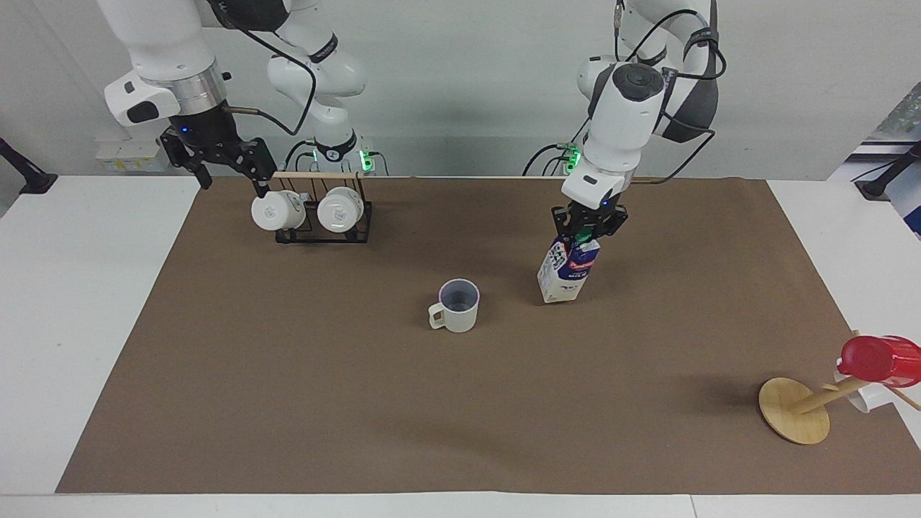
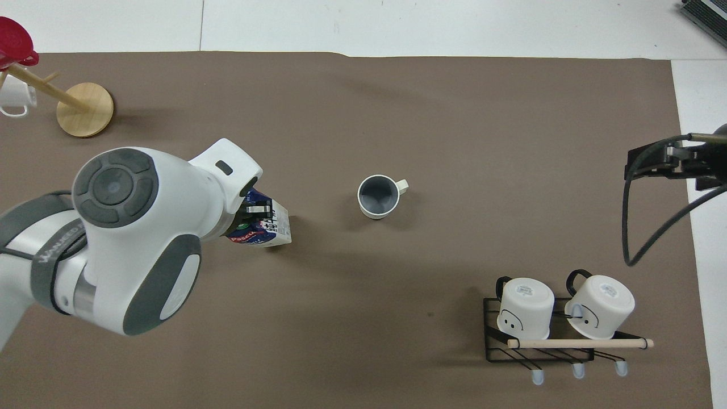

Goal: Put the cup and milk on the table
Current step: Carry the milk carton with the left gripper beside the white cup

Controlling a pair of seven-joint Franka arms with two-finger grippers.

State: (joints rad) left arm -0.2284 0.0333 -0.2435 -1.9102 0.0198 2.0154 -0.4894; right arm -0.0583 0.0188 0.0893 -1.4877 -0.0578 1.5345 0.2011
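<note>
Next, my left gripper releases the milk on the brown sheet [image 2: 318, 215] next to the cup, on the side across from the cup's handle.
The cup [image 1: 458, 306] stands upright near the middle of the brown sheet of the table [image 1: 288, 403], its handle toward the right arm's end; it also shows in the overhead view [image 2: 377, 196]. My left gripper [image 1: 588, 232] is shut on the top of the milk [image 1: 565, 275], which hangs tilted with its base at or just above the sheet, beside the cup toward the left arm's end. In the overhead view the left gripper [image 2: 254, 211] partly hides the milk [image 2: 270, 230]. My right gripper [image 1: 232, 185] is open and empty, waiting over the sheet's edge by the mug rack.
A black wire rack [image 1: 324, 229] with two white mugs stands near the robots at the right arm's end. A wooden mug tree [image 1: 795, 410] with a red cup [image 1: 879, 360] stands farther from the robots at the left arm's end.
</note>
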